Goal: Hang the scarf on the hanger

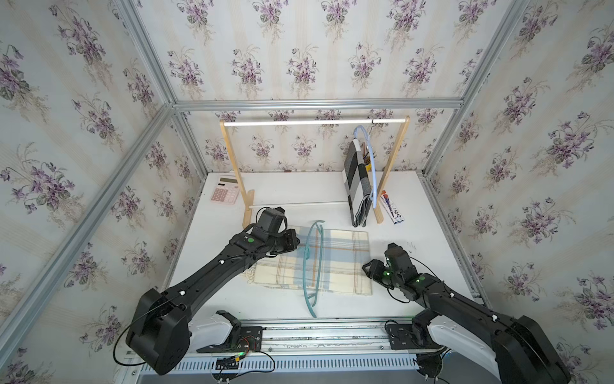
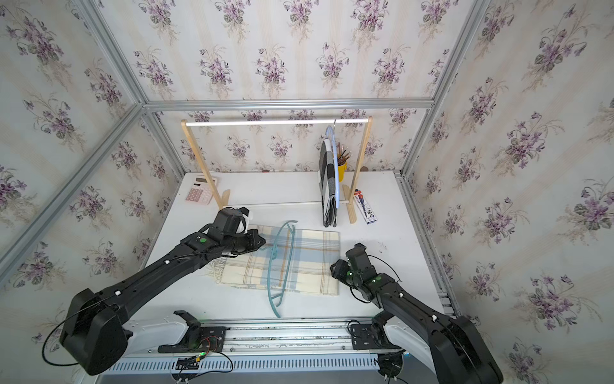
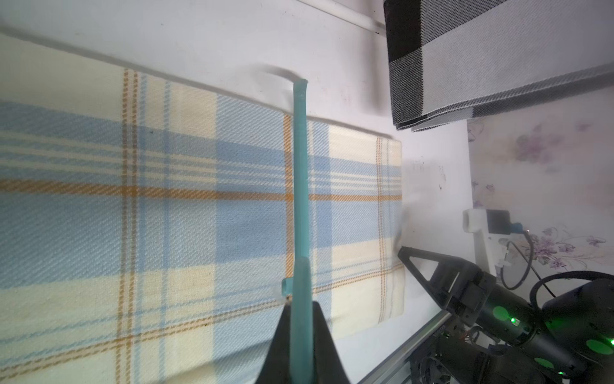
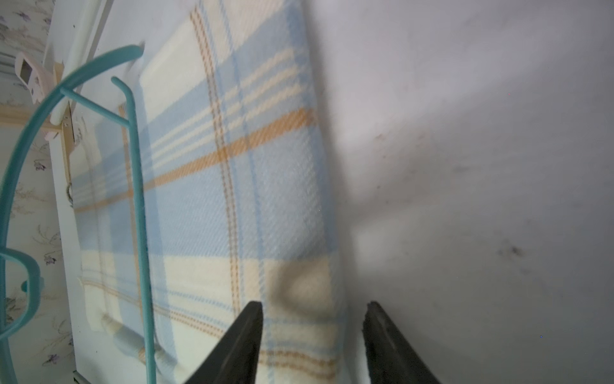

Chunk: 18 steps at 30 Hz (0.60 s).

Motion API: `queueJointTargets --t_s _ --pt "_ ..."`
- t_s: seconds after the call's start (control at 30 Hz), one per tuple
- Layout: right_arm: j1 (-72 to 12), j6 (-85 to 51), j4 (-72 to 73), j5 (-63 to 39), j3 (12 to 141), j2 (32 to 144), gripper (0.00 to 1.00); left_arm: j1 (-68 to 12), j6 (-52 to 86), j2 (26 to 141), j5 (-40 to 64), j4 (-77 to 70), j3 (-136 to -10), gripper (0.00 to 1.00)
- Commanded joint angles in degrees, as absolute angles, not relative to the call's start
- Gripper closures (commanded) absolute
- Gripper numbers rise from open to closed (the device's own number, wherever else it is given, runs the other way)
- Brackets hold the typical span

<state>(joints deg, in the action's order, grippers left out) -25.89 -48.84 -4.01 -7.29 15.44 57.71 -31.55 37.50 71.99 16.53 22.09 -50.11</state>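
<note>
The robot's right gripper straddles the scarf's edge at its cream part, away from the middle, so it should take the blue part (image 4: 310,160) by the orange stripe.
The scarf (image 1: 335,262) is a cream, blue and orange plaid cloth, folded flat on the white table. A teal plastic hanger (image 1: 304,272) stands over its middle, running from the far edge to past the near edge. My left gripper (image 1: 298,245) is shut on the hanger (image 3: 300,199) near its hook, seen close up in the left wrist view (image 3: 301,319). My right gripper (image 1: 365,267) is open at the scarf's right edge. In the right wrist view its jaws (image 4: 314,319) straddle that edge of the scarf (image 4: 232,199), with the hanger (image 4: 138,199) beyond.
A wooden rack (image 1: 232,159) with a white rod stands at the back. A grey and black checked scarf (image 1: 357,183) hangs on a light-blue hanger at its right end. A pink calculator (image 1: 225,194) lies back left. A small box (image 1: 392,207) lies by the rack's right foot.
</note>
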Motion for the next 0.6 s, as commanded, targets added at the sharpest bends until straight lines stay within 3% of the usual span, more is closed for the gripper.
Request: queueJointTargets --t_s 0.0,0.13,0.27,0.57 --pt "-22.2 -45.2 -3.1 -9.7 15.9 59.8 0.39 -31.4 35.7 71.7 16.0 22.4 -50.8 1.00" --pt "-17.9 -41.3 1.3 -14.8 17.9 67.1 0.38 -31.0 34.5 72.1 15.1 23.3 -52.5 1.00" --pt "-16.1 -40.2 6.3 -19.2 17.8 74.0 0.45 -30.3 33.8 74.1 15.2 23.5 -54.0 1.00" --pt "-16.4 -39.8 9.4 -23.1 17.2 72.9 0.95 -29.1 32.1 81.5 15.2 24.7 -56.6 1.00"
